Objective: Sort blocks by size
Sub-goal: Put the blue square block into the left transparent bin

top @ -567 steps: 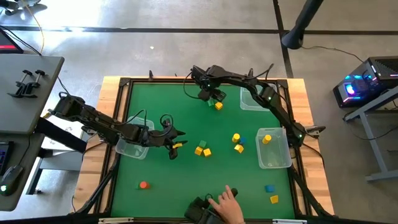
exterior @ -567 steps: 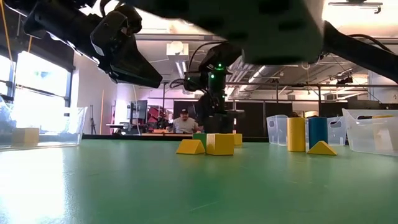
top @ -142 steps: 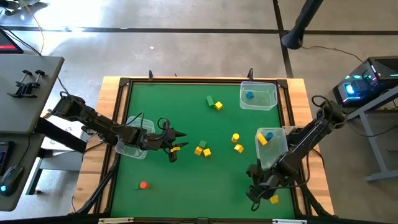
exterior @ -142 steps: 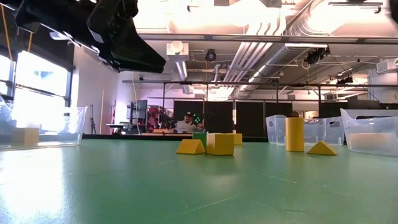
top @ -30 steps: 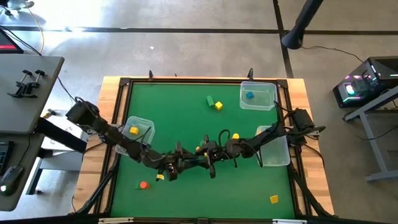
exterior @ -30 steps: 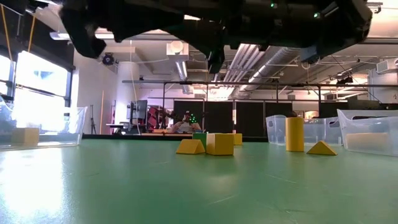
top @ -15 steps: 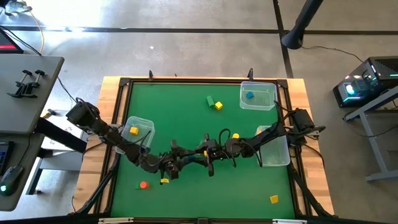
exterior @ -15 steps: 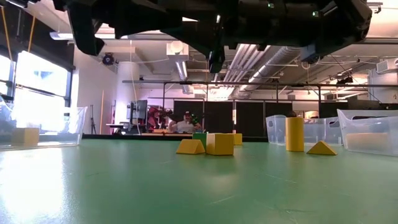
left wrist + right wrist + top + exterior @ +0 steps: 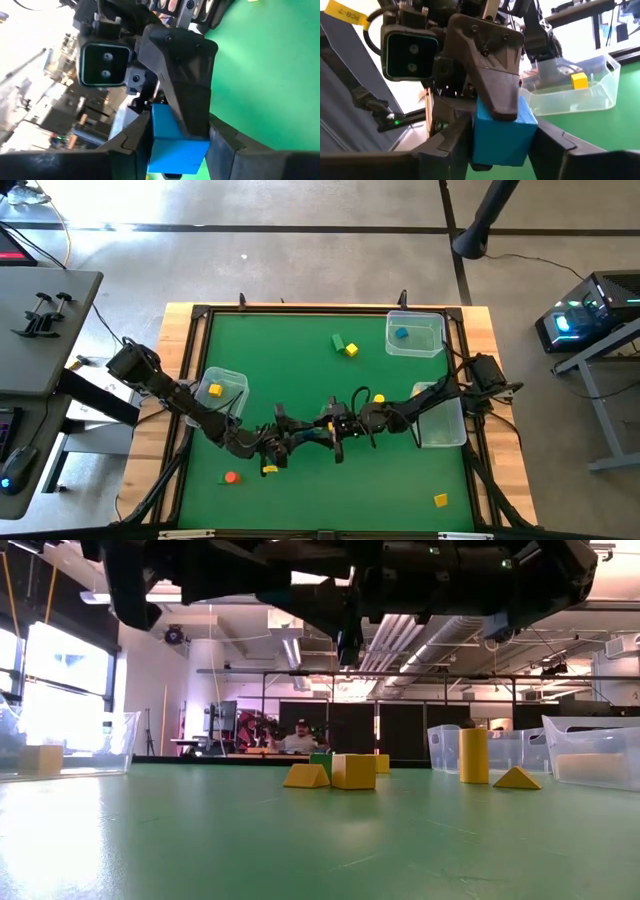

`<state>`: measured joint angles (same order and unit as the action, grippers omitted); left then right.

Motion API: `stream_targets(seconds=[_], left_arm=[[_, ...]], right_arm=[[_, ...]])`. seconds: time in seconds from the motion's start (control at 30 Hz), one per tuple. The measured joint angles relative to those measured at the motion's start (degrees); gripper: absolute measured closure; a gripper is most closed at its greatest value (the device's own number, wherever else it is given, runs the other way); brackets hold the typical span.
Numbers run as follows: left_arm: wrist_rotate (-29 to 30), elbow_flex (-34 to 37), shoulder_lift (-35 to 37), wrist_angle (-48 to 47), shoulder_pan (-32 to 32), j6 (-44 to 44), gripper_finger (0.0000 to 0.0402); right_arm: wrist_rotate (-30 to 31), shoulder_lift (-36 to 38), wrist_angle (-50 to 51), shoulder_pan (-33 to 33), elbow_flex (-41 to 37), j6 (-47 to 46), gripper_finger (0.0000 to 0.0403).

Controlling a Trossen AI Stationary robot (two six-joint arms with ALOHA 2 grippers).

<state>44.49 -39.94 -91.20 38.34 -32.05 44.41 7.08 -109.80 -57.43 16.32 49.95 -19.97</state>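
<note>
I will release the blue block in the clear bin (image 9: pixel 225 397) beside its yellow block, using my left gripper.
A blue block (image 9: pixel 177 142) hangs above the middle of the green table, between both grippers, which meet tip to tip. My left gripper (image 9: pixel 177 150) reaches in from the table's left (image 9: pixel 305 435), and my right gripper (image 9: pixel 502 150) from the right (image 9: pixel 345 425). Each is shut on the block. On the table lie yellow blocks (image 9: pixel 353 771), a yellow cylinder (image 9: pixel 378 398), a green and yellow pair (image 9: pixel 344 345), an orange-red piece (image 9: pixel 231 477) and a yellow one (image 9: pixel 440 500). My left gripper pinches two opposite faces of the blue block (image 9: pixel 156 135) between its fingers, coming level from the table's left. The block is clear of the table. My right gripper has the block's other two faces (image 9: pixel 481 135) between its fingers, level from the table's right. In its wrist view a finger (image 9: pixel 492 85) of the left gripper lies over the block's face.
Three clear bins stand on the table. The left one (image 9: pixel 222 385) holds a yellow block, the far right one (image 9: pixel 415 335) a blue piece, and the right one (image 9: pixel 440 425) is partly under my right arm. Both arms cross the table's middle.
My left gripper has rolled about its own line and both hands have come together over the table's middle. The blue block has been lifted off the table.
</note>
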Motion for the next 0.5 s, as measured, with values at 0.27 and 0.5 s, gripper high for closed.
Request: stream_targets(seconds=[0.27,0.5], left_arm=[[3.3,0.0,0.8,-5.0,-1.1,-6.8,0.0282],[12.3,-0.1,9.0,-24.0,-3.9,-22.3,0.0282]], right_arm=[[-1.2,0.1,3.9,-1.5,0.0,-0.6,0.0187],[3.5,-0.5,6.6,-1.1,-0.5,0.0,0.0187]])
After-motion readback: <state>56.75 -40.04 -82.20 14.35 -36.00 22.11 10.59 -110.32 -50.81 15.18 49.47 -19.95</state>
